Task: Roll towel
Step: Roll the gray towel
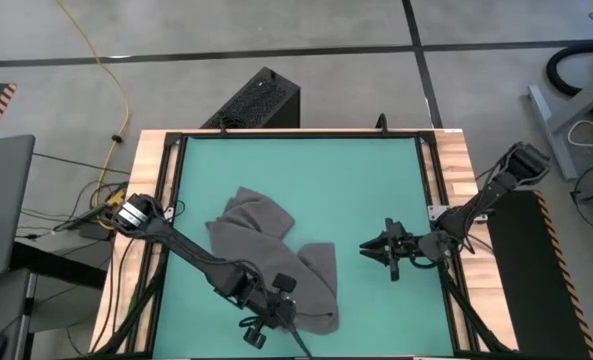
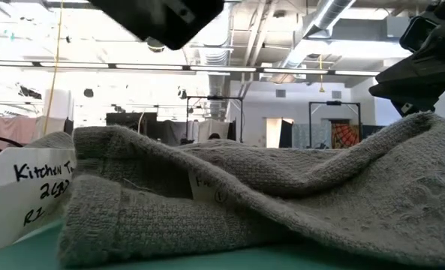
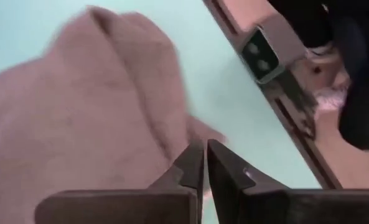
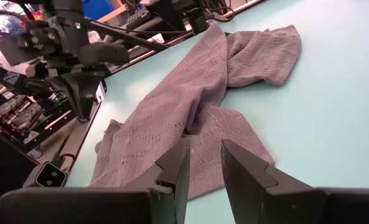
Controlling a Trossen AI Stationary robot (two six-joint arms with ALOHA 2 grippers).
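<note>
I should move my right gripper to the near-end corner point(image 1: 332, 322) point(image 4: 100, 179) of the dark grey towel, on the side facing that gripper, and close it there.
The dark grey towel point(image 1: 274, 258) lies crumpled and partly folded over itself on the green table top, left of centre. It also shows in the right wrist view point(image 4: 190, 118). A white hand-written tag point(image 2: 27, 196) lies at its near edge. My left gripper point(image 1: 273, 318) is shut and hangs over the towel's near end by the table's near edge, fingers pointing down point(image 3: 204, 163). I see no cloth between them. My right gripper point(image 1: 374, 250) is open point(image 4: 204, 163). It is above the table, just right of the towel, pointing at it without touching.
A black metal frame point(image 1: 431, 170) borders the green table top point(image 1: 366, 190), with wooden edges outside it. A black box point(image 1: 261, 98) stands beyond the far edge. The right half of the table top around my right gripper is bare.
</note>
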